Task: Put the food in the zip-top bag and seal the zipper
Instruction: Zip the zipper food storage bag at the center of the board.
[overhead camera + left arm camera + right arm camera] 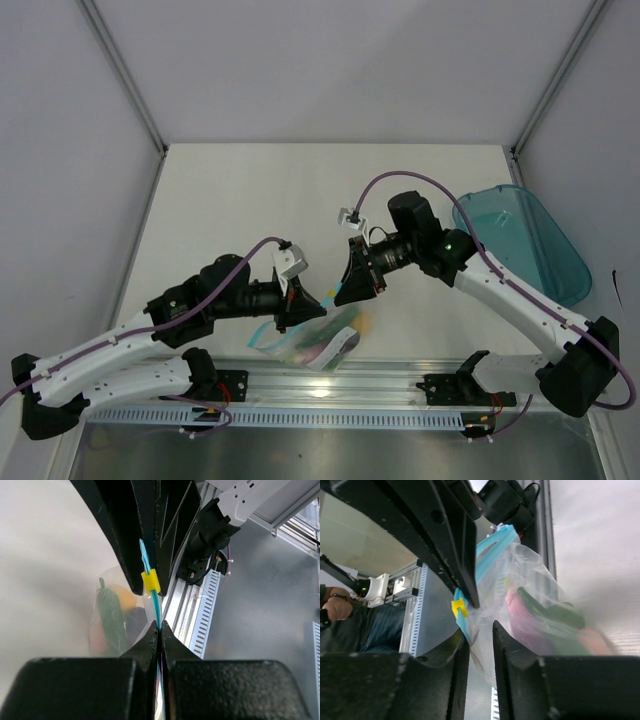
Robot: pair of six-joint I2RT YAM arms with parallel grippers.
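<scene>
I have the teal zipper pinched below the yellow slider in my left gripper, so it should open and take the slider itself (pixel 151 581) while my right gripper pinches the zipper's end.
The clear zip-top bag (pixel 318 340) hangs between my two grippers over the table's near edge. In the left wrist view, a green pepper (pixel 111 617), something yellow (pixel 126 597) and a dark eggplant (pixel 135 624) lie inside it. My left gripper (pixel 160 629) is shut on the teal zipper (pixel 155 602), just below its yellow slider (pixel 150 581). My right gripper (pixel 480 630) has its jaws a little apart around the bag's mouth edge (pixel 490 555), next to the slider (pixel 459 607). In the top view, the left gripper (pixel 318 306) and the right gripper (pixel 341 294) nearly meet.
The translucent teal oval tray (pixel 520 240) lies at the right of the table. An aluminium rail (pixel 330 385) with the arm bases runs along the near edge, right under the bag. White walls close in the far side and both flanks.
</scene>
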